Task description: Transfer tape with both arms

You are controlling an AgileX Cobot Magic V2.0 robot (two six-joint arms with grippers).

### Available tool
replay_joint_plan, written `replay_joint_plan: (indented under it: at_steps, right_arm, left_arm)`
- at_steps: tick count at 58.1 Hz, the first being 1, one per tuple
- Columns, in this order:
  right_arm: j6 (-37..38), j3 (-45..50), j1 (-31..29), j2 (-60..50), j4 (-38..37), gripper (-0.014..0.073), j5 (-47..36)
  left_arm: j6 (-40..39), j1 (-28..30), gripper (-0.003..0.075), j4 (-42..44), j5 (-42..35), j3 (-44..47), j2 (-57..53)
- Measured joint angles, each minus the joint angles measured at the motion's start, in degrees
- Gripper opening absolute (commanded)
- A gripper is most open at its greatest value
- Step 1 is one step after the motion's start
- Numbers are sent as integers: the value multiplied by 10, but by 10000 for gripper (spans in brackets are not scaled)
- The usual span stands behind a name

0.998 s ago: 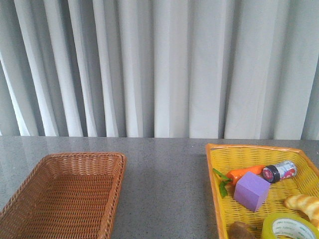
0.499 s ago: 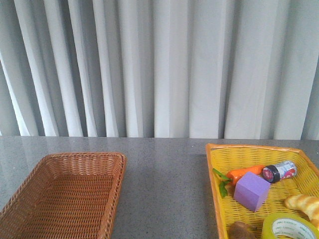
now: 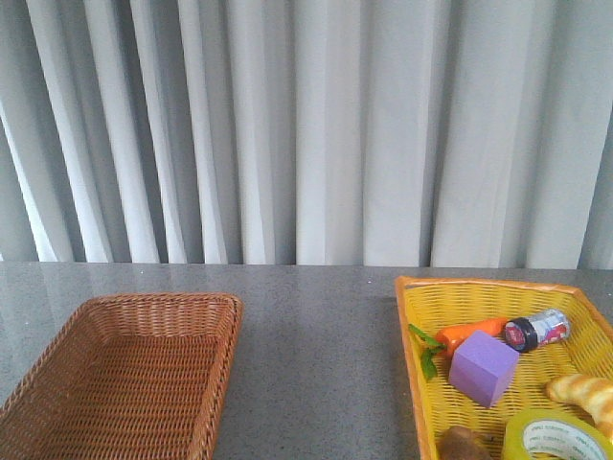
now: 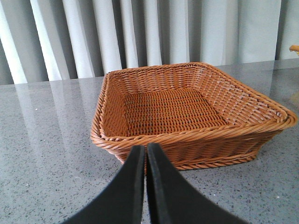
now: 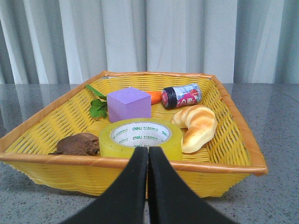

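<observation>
My right gripper is to close on the ring of the tape at its side [image 3: 602, 445] [image 5: 174, 139] next to the croissant, with one finger inside the tape's hole.
The tape [image 5: 140, 136], a yellow-green roll with a white printed core, lies flat at the near end of the yellow basket [image 5: 236, 128]. It also shows at the bottom right of the front view [image 3: 556, 437]. My right gripper [image 5: 148, 150] is shut and empty, just outside the basket's near rim in line with the tape. My left gripper [image 4: 146, 148] is shut and empty, just outside the near rim of the empty brown wicker basket [image 4: 196, 135]. Neither gripper shows in the front view.
The yellow basket also holds a purple cube [image 5: 129, 104], a carrot [image 5: 155, 96], a small jar [image 5: 182, 96], a croissant [image 5: 197, 125] and a brown lump [image 5: 77, 144]. The brown basket [image 3: 124, 374] stands left, on the grey table [image 3: 316, 355]. Curtains hang behind.
</observation>
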Motion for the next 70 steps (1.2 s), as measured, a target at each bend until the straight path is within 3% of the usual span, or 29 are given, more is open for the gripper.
replay_joint_plan:
  at_steps: [37, 49, 70]
  right_arm:
    - [0, -7, 0, 0, 11, -4, -10]
    - [0, -107, 0, 9, 12, -4, 45]
    - [0, -316, 0, 195, -10, -4, 166]
  left_arm:
    - [-8, 0, -6, 0, -23, -13, 0]
    - [-13, 0, -6, 0, -7, -121, 15]
    - [-12, 0, -6, 0, 103, -339, 222]
